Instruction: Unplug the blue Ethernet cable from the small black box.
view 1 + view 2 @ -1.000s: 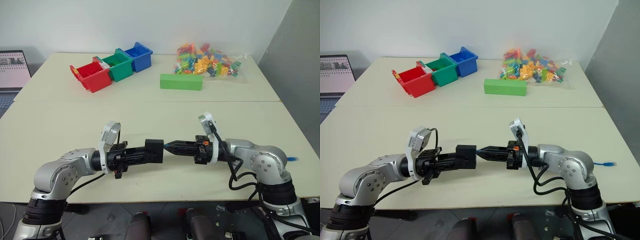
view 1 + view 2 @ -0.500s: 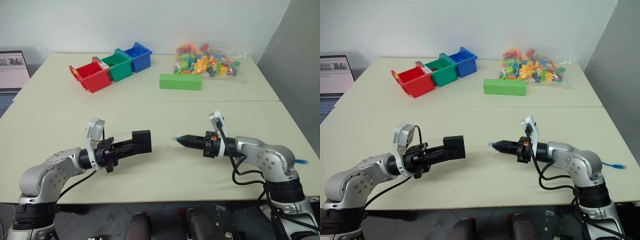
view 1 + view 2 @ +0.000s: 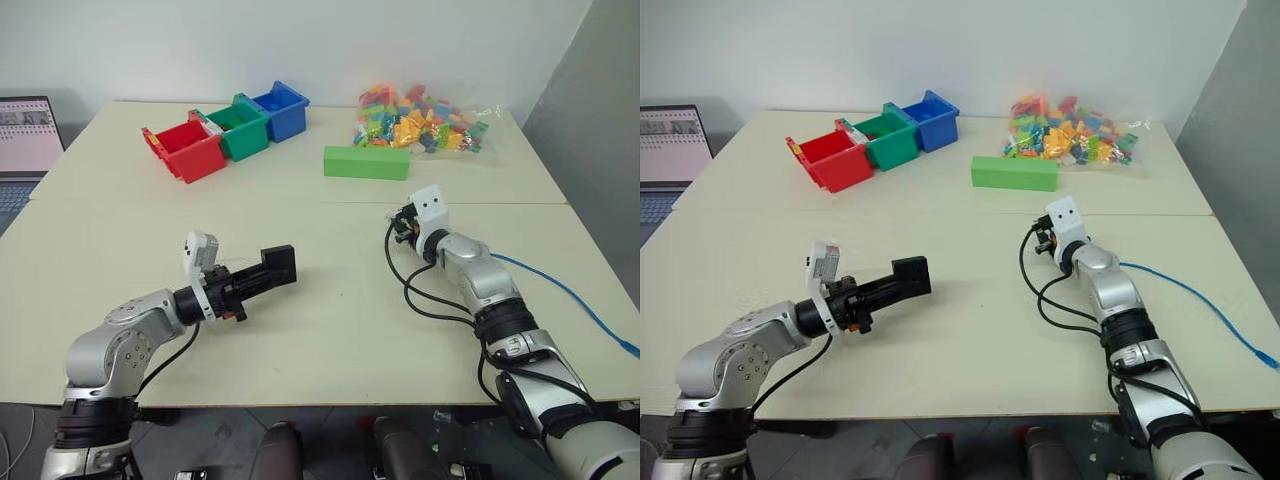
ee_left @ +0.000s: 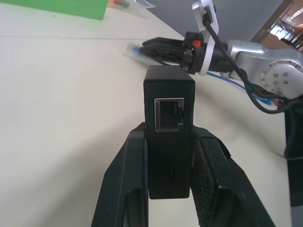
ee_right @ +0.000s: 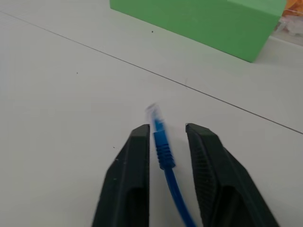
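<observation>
The small black box, now held level above the table, will go down from my left gripper onto the bare table (image 3: 254, 234) in front of the green bin.
My left gripper (image 4: 169, 135) is shut on the small black box (image 4: 169, 142) and holds it level above the near left of the table; the box (image 3: 277, 267) shows an empty port on its end face. The blue Ethernet cable's plug (image 5: 162, 142) lies loose between the fingers of my right gripper (image 5: 165, 130), which is open and stands low over the table at mid right, well apart from the box. From behind the right arm the cable (image 3: 1180, 286) trails over the table to the right edge.
Red (image 3: 184, 152), green (image 3: 238, 128) and blue (image 3: 279, 108) bins stand at the back left. A long green block (image 3: 365, 162) and a bag of coloured bricks (image 3: 420, 118) lie at the back right. A laptop (image 3: 27, 135) sits at the far left.
The plug has come out of the box. My right gripper carried it away and to the right, then opened. My left gripper drew the box slightly left.
</observation>
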